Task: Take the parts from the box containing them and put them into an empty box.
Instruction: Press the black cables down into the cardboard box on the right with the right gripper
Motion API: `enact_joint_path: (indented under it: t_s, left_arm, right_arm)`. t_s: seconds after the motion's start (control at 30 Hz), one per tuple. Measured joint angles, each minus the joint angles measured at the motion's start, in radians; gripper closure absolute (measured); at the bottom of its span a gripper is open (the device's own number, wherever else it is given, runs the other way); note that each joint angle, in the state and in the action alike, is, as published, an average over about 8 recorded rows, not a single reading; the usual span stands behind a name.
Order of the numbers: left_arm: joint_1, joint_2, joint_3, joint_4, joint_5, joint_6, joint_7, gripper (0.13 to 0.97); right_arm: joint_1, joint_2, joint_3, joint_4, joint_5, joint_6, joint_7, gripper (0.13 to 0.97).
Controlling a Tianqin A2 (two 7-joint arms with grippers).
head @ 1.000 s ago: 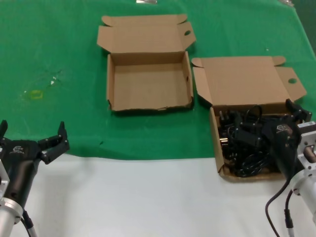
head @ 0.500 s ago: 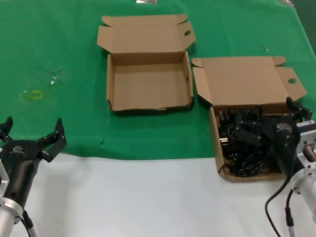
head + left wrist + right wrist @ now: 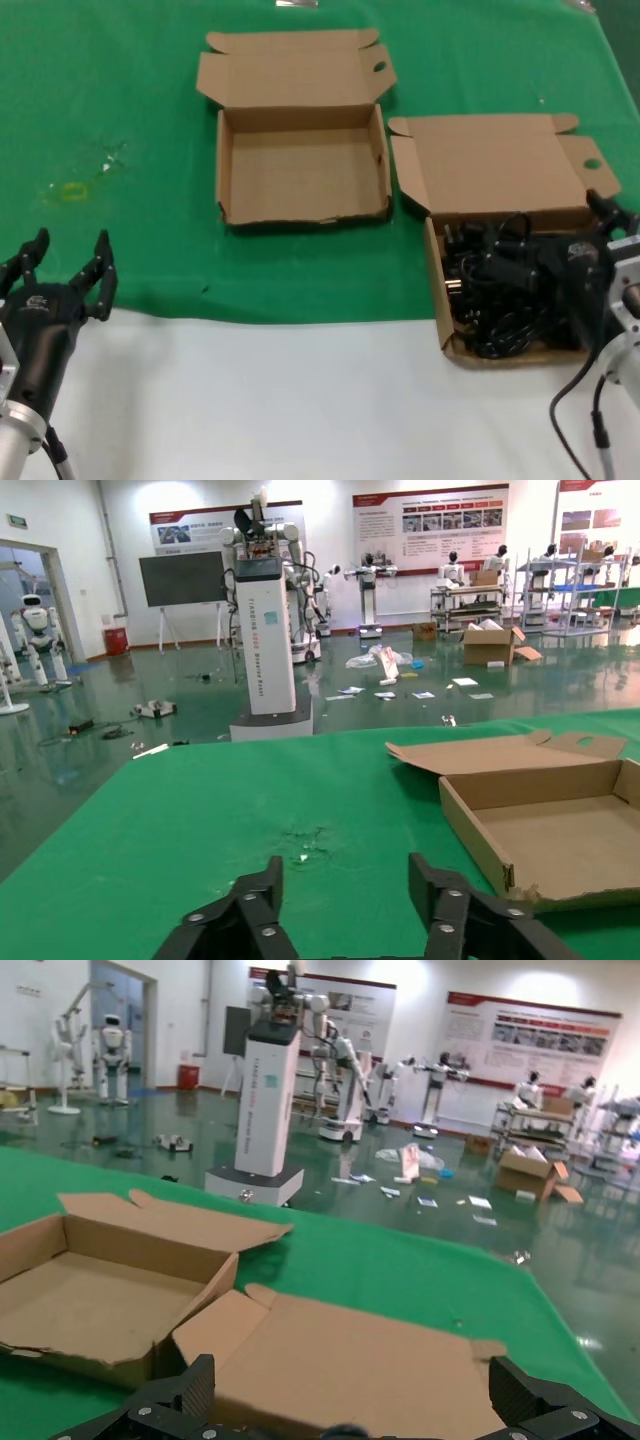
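Observation:
I need to close my right gripper on the middle of the black power cord (image 3: 540,248) with the raised loop, close to the back side of the full box.
The parts, black power cords (image 3: 492,292), lie tangled in the box containing them (image 3: 436,285), at the right with its lid (image 3: 490,165) laid back. The empty box (image 3: 300,170) with a wavy front rim stands at the middle back. My right gripper (image 3: 567,247) is open wide over the right side of the cords, holding nothing that shows. In the right wrist view its fingers (image 3: 196,1388) straddle the lid (image 3: 360,1355). My left gripper (image 3: 66,262) is open and empty at the cloth's near edge, far left. The empty box also shows in the left wrist view (image 3: 560,835).
A green cloth (image 3: 120,90) covers the far part of the table. A white surface (image 3: 260,400) lies in front. A scuffed mark with a yellow patch (image 3: 72,190) sits on the cloth at the left. The empty box also shows in the right wrist view (image 3: 90,1305).
My left gripper has stayed in place, its fingers closing partway. My right gripper has slid a little to the right over the cords.

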Motion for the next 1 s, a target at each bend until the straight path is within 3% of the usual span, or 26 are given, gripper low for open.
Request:
enact_joint_path:
  t_s: [0.33, 0.47, 0.63, 1.0]
  left_arm:
    - [0.000, 0.000, 0.000, 0.000, 0.000, 0.000, 0.000, 0.769]
    - [0.000, 0.000, 0.000, 0.000, 0.000, 0.000, 0.000, 0.769]
    - [0.000, 0.000, 0.000, 0.000, 0.000, 0.000, 0.000, 0.849]
    - [0.000, 0.000, 0.000, 0.000, 0.000, 0.000, 0.000, 0.944]
  right_arm:
    - [0.082, 0.166, -0.083, -0.006, -0.017, -0.053, 0.082, 0.129]
    - [0.119, 0.260, -0.141, -0.001, -0.048, -0.108, 0.149, 0.129]
    - [0.169, 0.372, -0.191, 0.012, -0.097, -0.215, 0.210, 0.129]
    - [0.292, 0.546, -0.241, 0.025, -0.141, -0.497, 0.235, 0.129]
